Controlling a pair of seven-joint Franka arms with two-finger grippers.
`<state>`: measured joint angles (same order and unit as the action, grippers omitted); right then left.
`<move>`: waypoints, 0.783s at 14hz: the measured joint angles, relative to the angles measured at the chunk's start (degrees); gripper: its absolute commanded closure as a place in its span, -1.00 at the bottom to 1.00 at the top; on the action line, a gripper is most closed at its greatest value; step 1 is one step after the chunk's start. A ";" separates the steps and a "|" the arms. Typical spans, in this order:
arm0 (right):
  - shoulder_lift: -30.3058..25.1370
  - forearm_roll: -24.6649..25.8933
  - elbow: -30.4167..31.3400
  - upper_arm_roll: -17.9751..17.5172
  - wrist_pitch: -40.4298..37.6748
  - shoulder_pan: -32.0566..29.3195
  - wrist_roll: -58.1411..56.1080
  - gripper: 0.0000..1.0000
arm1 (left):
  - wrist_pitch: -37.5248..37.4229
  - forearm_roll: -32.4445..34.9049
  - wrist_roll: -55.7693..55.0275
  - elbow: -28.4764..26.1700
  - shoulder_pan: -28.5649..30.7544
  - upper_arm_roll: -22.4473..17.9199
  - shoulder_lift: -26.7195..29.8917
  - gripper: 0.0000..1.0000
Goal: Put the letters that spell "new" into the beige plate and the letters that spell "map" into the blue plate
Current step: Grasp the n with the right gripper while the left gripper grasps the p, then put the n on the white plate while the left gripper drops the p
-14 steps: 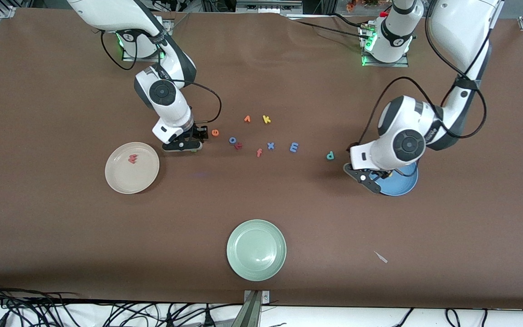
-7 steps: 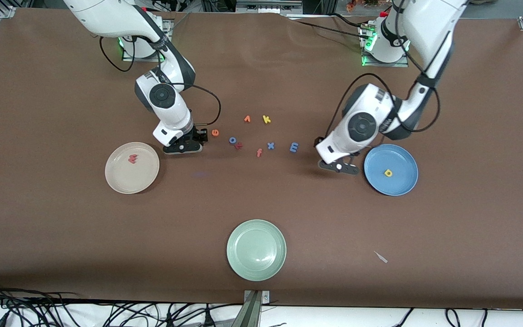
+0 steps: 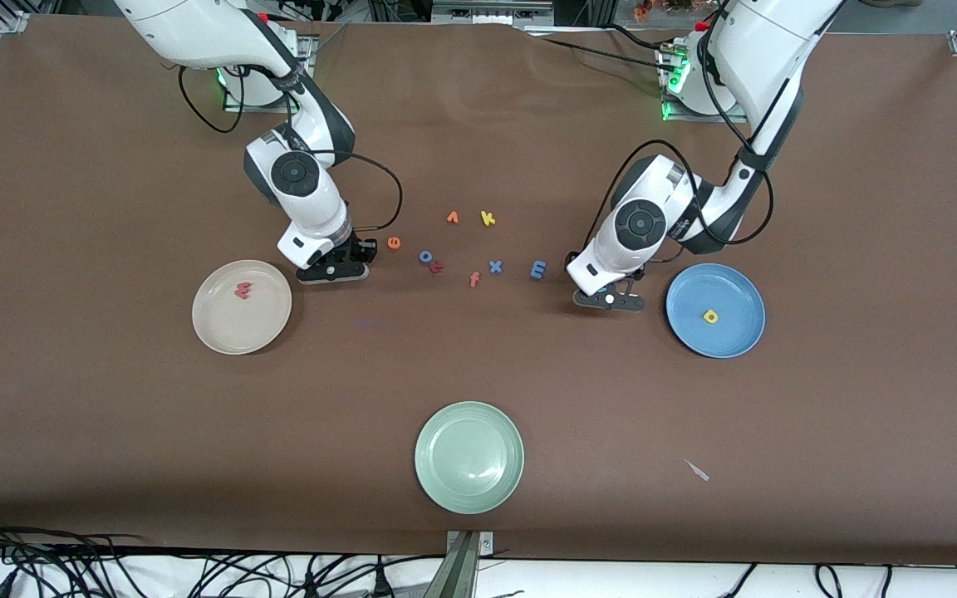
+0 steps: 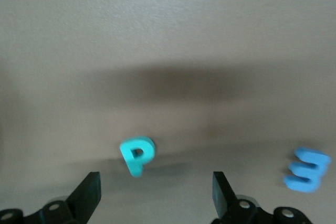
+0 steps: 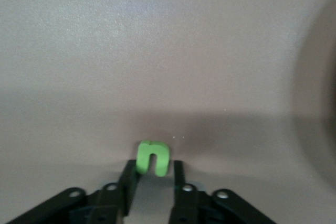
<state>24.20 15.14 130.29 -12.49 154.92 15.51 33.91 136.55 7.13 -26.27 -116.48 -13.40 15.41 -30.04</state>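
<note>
My right gripper will put down the lime-green n in the beige plate (image 3: 257,284), beside the salmon w.
My right gripper (image 3: 336,271) is down at the table beside the beige plate (image 3: 217,328), which holds the salmon w (image 3: 242,290). In the right wrist view the right gripper (image 5: 154,165) is shut on the lime-green n (image 5: 153,157). The orange e (image 3: 394,242) lies close by. My left gripper (image 3: 609,301) hangs low and open between the blue m (image 3: 537,268) and the blue plate (image 3: 732,336), which holds the yellow a (image 3: 709,316). The left wrist view shows the teal p (image 4: 137,156) on the table just ahead of the open left gripper (image 4: 156,192), with the m (image 4: 307,169) beside it.
Other letters lie mid-table: blue o (image 3: 426,256), a dark red letter (image 3: 437,267), orange f (image 3: 473,279), blue x (image 3: 495,266), orange v (image 3: 453,218), yellow k (image 3: 488,218). A pale green plate (image 3: 468,456) sits near the front edge, and a small pale scrap (image 3: 697,470) lies toward the left arm's end.
The left arm left the blue plate, with the yellow a lying in it, and moved over the teal p. The right gripper's fingers closed on the n.
</note>
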 measured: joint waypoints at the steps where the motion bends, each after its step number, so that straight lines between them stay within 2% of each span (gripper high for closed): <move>1: 0.01 0.02 -0.04 0.02 0.00 0.00 -0.14 0.65 | 1.29 0.75 -0.07 -0.27 0.35 -0.20 -0.35 -0.24; 2: 0.02 0.18 -0.28 0.15 -0.24 -0.02 -0.45 0.71 | 2.31 1.01 -0.08 -0.36 0.82 -0.27 -0.74 0.31; 4: -0.03 0.67 -2.00 0.70 -2.78 -0.12 -1.62 0.71 | 3.01 1.07 -0.08 -0.37 1.51 -0.28 -1.51 0.89; 5: -0.13 0.76 -3.31 0.81 -4.82 -0.24 -2.39 0.71 | 3.07 1.07 -0.08 -0.31 1.56 -0.24 -1.53 1.00; 8: -1.95 0.93 -7.55 1.83 -13.74 -0.37 -7.80 0.71 | 2.88 1.07 -0.08 -0.12 1.55 -0.05 -1.17 1.00; 11: -5.47 0.93 -8.62 6.74 -19.48 -0.54 -18.35 0.71 | 0.20 1.10 0.15 1.06 1.81 -0.21 -0.92 1.00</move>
<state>18.73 16.07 121.67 -5.75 135.44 14.98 15.56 136.75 8.24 -26.12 -115.43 -11.59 15.20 -30.96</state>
